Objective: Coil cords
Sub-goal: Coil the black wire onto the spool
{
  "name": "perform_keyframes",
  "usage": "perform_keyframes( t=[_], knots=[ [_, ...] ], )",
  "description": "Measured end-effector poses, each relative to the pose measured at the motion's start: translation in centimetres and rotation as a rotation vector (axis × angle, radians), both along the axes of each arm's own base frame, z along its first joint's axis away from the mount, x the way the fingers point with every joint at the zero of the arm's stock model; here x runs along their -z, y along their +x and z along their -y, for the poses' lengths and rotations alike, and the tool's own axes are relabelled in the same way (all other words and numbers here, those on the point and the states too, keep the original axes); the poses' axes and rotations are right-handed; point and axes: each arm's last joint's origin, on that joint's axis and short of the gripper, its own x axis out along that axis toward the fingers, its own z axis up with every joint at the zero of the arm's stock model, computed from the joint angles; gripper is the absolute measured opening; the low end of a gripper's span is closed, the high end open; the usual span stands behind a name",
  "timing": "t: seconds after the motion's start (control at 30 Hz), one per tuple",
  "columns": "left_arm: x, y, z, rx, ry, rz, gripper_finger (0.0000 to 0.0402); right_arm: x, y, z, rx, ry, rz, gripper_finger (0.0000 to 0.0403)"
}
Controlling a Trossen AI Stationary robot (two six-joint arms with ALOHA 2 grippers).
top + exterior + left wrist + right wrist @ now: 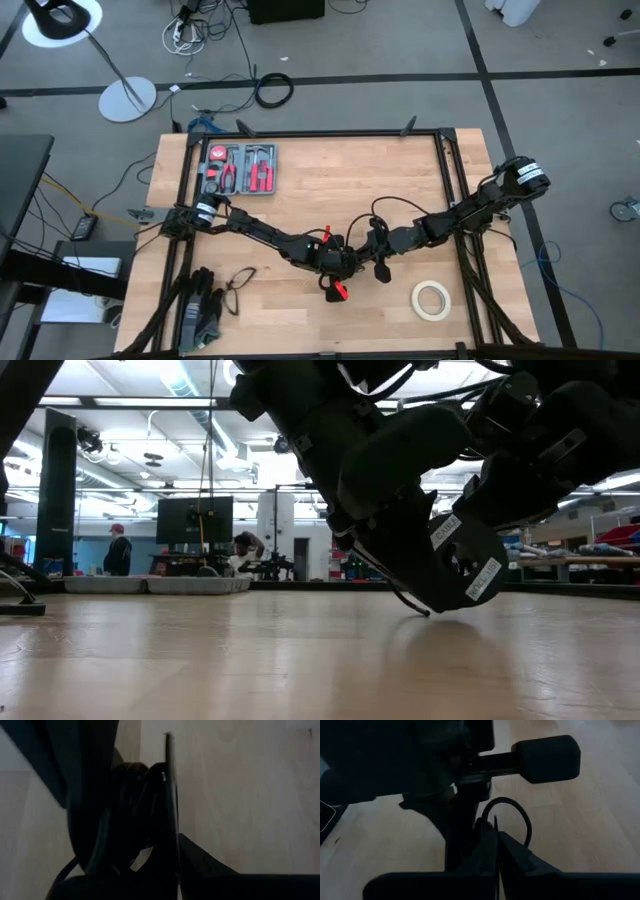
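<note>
The cord's loose end pokes out below the spool, so the robot's left gripper should open, back away and grab the cord (398, 592) close to that loose end.
The thin black cord (398, 204) arcs over the wood table between my two arms near the table's middle. A chunky black piece (382, 270) just near of the arms is part of my right gripper. My left gripper (345, 262) comes from the table's left and is shut. My right gripper (368, 248) comes from the right and is shut on the cord, a small loop (512, 806) of it standing past its fingertips. In the low view both grippers sit low, and a bit of cord (412, 603) reaches the tabletop. My left gripper has several dark strand-like shapes beside its two fingers (170, 805). The shapes lie to the left of the fingertips. Whether they are part of the cord stays hidden in the dark. My right gripper pinches the cord (487, 822) between its two fingers (520, 857), which nearly meet. A short loop of cord curves out beyond the tips, close above the table. The left arm's gripper stands right in front of it.
A cream-white tape roll (432, 300) lies at the near right. A tray of red-handled tools (240, 168) stands at the far left. Dark gloves (203, 308) and glasses (238, 283) lie at the near left. Black rails (450, 170) edge the table. People stand far behind in the room (118, 550).
</note>
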Motion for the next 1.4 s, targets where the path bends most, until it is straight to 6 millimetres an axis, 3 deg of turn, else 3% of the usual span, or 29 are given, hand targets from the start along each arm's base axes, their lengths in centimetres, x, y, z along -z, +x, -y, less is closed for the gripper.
perform_keyframes(
  t=[0.3,0.87,1.13,1.4],
  knots=[
    [0.1,-0.2,-0.1,0.006,-0.036,-0.040,0.0004,0.2,-0.1,0.0,0.006,-0.012,-0.014,0.0002],
    [-2.9,-1.5,0.1,-0.001,-0.178,-0.247,0.0050,0.3,-0.3,-0.3,0.025,-0.059,-0.007,0.0001],
    [-3.0,-2.1,-0.6,-0.092,-0.012,-0.292,0.0051,0.3,-0.9,-1.3,0.042,-0.151,0.007,0.0000],
    [-3.2,-1.6,-1.0,-0.054,0.184,-0.218,0.0058,0.4,-1.0,-1.5,0.045,-0.168,0.004,0.0000]
  ],
)
